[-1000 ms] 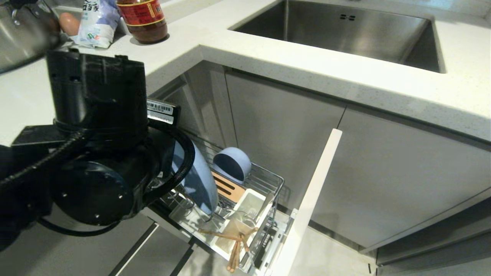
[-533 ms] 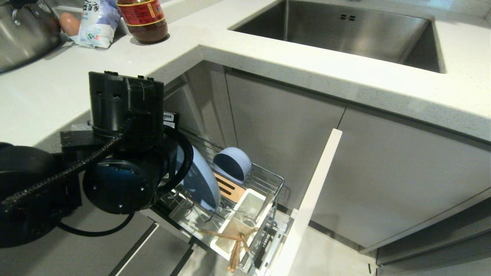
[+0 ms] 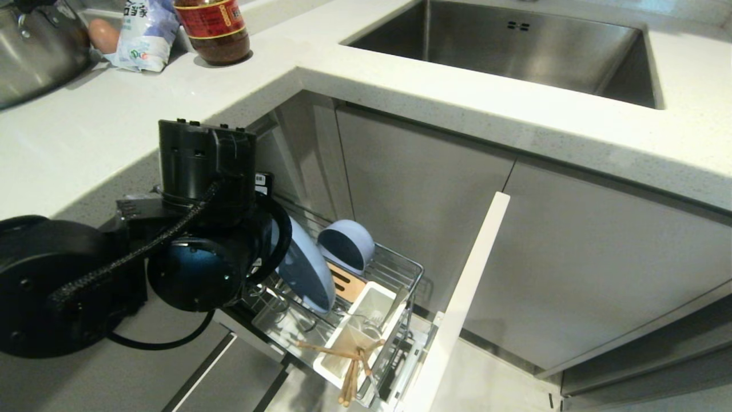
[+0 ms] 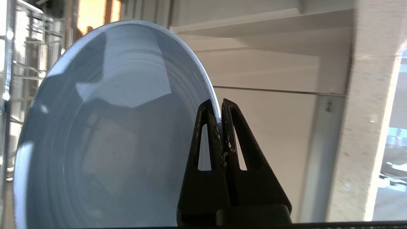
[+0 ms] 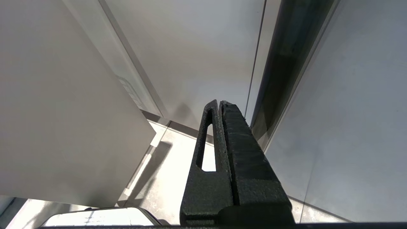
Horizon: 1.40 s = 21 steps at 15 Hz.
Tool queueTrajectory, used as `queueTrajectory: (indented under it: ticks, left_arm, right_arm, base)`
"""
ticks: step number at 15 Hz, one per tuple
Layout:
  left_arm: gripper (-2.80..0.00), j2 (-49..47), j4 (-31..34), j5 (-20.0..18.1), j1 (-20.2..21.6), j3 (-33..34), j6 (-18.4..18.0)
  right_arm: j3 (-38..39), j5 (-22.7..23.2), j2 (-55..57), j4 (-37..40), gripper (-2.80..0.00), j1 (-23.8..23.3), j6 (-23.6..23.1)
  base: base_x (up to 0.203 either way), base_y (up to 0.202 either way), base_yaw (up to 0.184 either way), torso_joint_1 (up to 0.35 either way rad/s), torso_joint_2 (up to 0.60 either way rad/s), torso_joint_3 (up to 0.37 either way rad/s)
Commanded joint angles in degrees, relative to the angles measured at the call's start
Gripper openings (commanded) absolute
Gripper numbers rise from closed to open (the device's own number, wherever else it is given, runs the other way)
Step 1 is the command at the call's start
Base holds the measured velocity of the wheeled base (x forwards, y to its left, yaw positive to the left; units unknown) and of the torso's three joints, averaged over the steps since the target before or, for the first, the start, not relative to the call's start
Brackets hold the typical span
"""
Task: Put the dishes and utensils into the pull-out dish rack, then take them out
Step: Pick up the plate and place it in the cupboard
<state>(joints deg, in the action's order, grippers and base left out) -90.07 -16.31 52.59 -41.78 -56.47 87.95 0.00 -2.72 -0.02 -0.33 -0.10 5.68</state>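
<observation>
I should release the pale blue plate from my left gripper upright in the rack [image 3: 291, 276], just before the wooden board. The plate is now on edge over the rack.
The pale blue plate [image 3: 306, 274] stands on edge over the pull-out dish rack [image 3: 394, 269], half hidden by my left arm. My left gripper [image 4: 219, 103] is shut on the plate's [image 4: 105, 133] rim, one finger on each face. The blue bowl [image 3: 346, 243] leans at the rack's back end. Wooden chopsticks [image 3: 349, 366] stick out of the white utensil cup [image 3: 366, 320] at the front, where a metal utensil [image 3: 374, 317] also shows. My right gripper [image 5: 219, 103] hangs shut and empty near the floor by cabinet panels.
The rack's pale cabinet front [image 3: 463, 303] juts out to the right. Above are the white counter [image 3: 457, 97] and steel sink [image 3: 514, 51]. A sauce jar [image 3: 214, 28], a packet [image 3: 143, 34], an egg [image 3: 103, 34] and a steel pot [image 3: 34, 51] stand at the counter's back left.
My left arm has sunk and moved right toward the rack, carrying the plate lower and closer to the bowl. The rack, bowl and chopsticks have not moved.
</observation>
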Motion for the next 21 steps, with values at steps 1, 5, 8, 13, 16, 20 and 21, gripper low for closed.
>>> queueTrajectory:
  ticks: [1,5,8,13,16,20,21]
  left_arm:
    - [-2.80,-1.2,0.0,0.3,0.9,0.4,1.1]
    - [-2.80,-1.6,0.4,-0.2,1.7,1.4,3.9]
    - [-2.80,-2.4,0.2,-0.4,3.4,2.2,4.8]
    - [-2.80,-3.3,0.6,-2.4,5.7,4.4,6.3]
    - [-2.80,-3.5,0.6,-2.5,6.0,4.7,6.4]
    - [-2.80,-3.5,1.1,-3.4,6.0,4.6,6.2]
    - [0.00,-3.4,2.5,-3.5,6.0,4.6,6.3]
  right_arm:
    - [0.0,0.0,-0.2,0.0,-2.80,0.0,0.0]
    - [0.0,0.0,-0.2,0.0,-2.80,0.0,0.0]
    - [0.0,0.0,-0.2,0.0,-2.80,0.0,0.0]
    - [0.0,0.0,-0.2,0.0,-2.80,0.0,0.0]
    - [0.0,0.0,-0.2,0.0,-2.80,0.0,0.0]
    - [0.0,0.0,-0.2,0.0,-2.80,0.0,0.0]
    - [0.0,0.0,-0.2,0.0,-2.80,0.0,0.0]
  base:
    - [0.000,0.000,0.000,0.000,0.00,0.000]
    - [0.000,0.000,0.000,0.000,0.00,0.000]
    - [0.000,0.000,0.000,0.000,0.00,0.000]
    - [0.000,0.000,0.000,0.000,0.00,0.000]
    - [0.000,0.000,0.000,0.000,0.00,0.000]
    - [0.000,0.000,0.000,0.000,0.00,0.000]
    - [0.000,0.000,0.000,0.000,0.00,0.000]
